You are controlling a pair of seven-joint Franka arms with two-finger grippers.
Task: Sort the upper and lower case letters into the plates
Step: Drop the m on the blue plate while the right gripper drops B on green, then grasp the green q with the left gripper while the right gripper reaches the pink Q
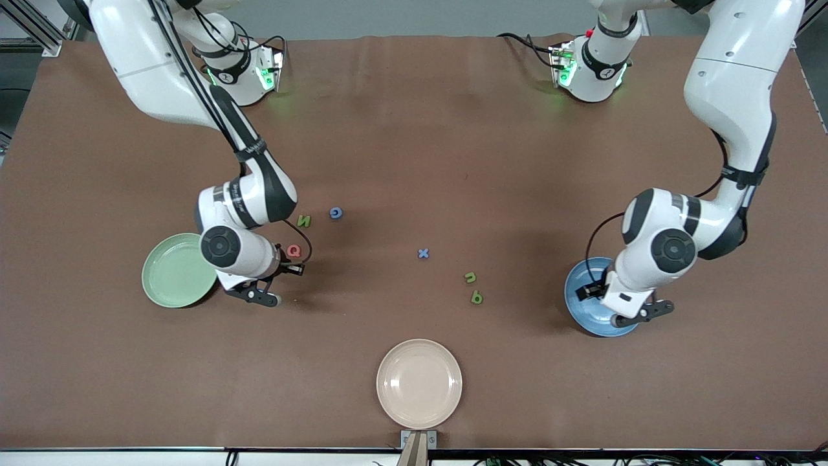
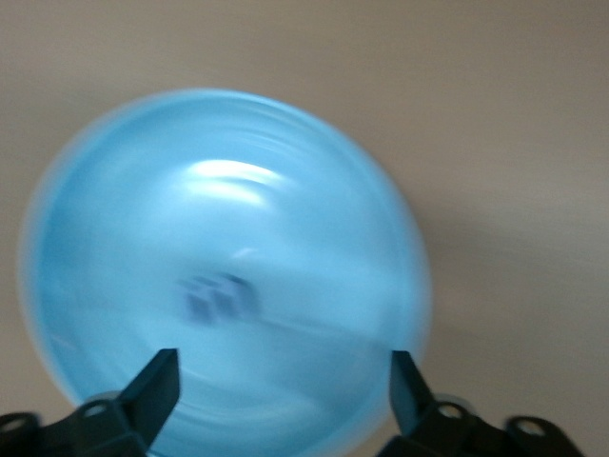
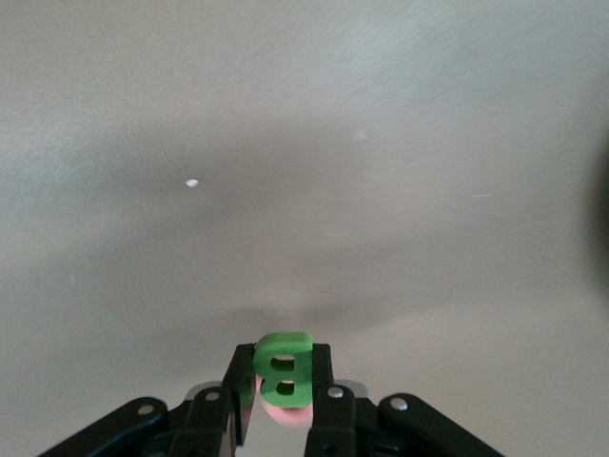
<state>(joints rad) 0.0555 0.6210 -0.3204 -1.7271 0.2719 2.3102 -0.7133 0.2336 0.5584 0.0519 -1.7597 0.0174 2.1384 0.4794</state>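
Note:
Next, my right gripper lets go of the green B on the pale green plate [image 1: 206, 265], near the rim facing the red Q.
My right gripper [image 1: 260, 296] hangs just beside the pale green plate [image 1: 173, 272], on the side toward the table's middle. In the right wrist view it [image 3: 283, 354] is shut on a green letter B [image 3: 284, 376], held upright above the bare table. My left gripper [image 1: 637, 315] is over the blue plate [image 1: 584, 309]. In the left wrist view it [image 2: 285, 367] is open and empty above that plate [image 2: 238, 190], where a blurred blue letter [image 2: 219, 297] lies. On the table lie a red Q [image 1: 294, 250], a green N [image 1: 303, 221], a blue c [image 1: 336, 212], a blue x [image 1: 423, 253], a green n [image 1: 470, 277] and a green q [image 1: 477, 297].
A beige plate [image 1: 419, 383] sits empty near the table's front edge, at the middle. Both arms' bases stand along the back edge of the brown table [image 1: 414, 129].

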